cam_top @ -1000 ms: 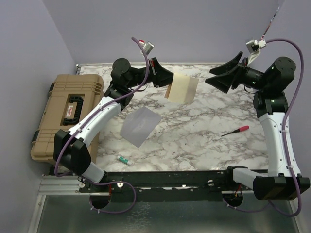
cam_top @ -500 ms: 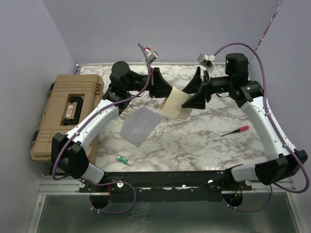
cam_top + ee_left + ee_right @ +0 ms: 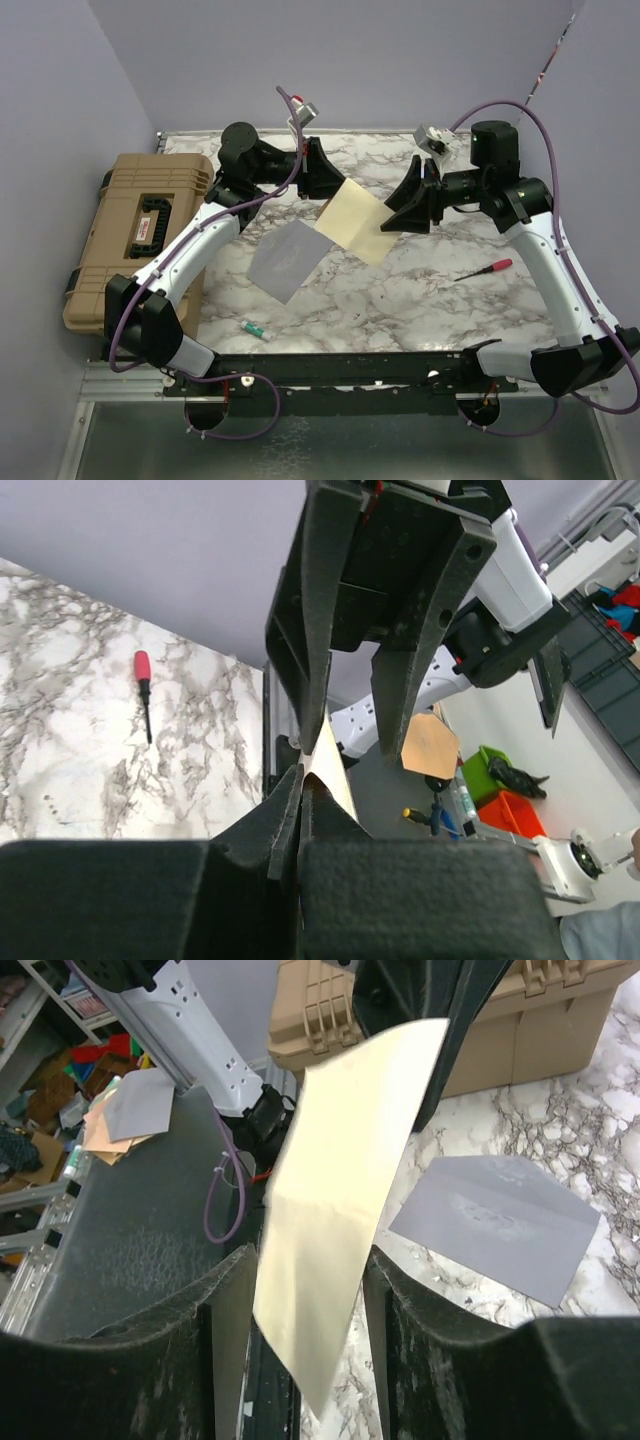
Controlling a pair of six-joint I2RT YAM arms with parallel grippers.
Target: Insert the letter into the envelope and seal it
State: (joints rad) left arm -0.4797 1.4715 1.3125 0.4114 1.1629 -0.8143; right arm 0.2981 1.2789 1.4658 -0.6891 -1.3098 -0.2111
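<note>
My right gripper needs to take over by the letter's opposite side (image 3: 384,236) and straighten it, because the letter is slanted with my left gripper on the letter's corner.
The pale tan letter (image 3: 360,225) hangs in the air over the middle of the table. My left gripper (image 3: 333,187) is shut on its far-left corner, and the left wrist view shows the sheet (image 3: 335,775) pinched between the closed fingertips. My right gripper (image 3: 396,210) straddles the opposite end. In the right wrist view the letter (image 3: 345,1190) passes between the two fingers (image 3: 232,1300) with a gap on each side, so this gripper (image 3: 305,1265) is open. The grey envelope (image 3: 288,258) lies flat on the marble below, also seen in the right wrist view (image 3: 500,1225).
A big tan hard case (image 3: 135,235) fills the table's left side. A red-handled screwdriver (image 3: 485,269) lies at the right and a small green-and-white item (image 3: 253,329) near the front edge. Purple walls close in the back and sides.
My right arm has swung in from the far right and brought its jaws around the letter's free end, narrowing them. The left gripper has tipped the letter lower and flatter.
</note>
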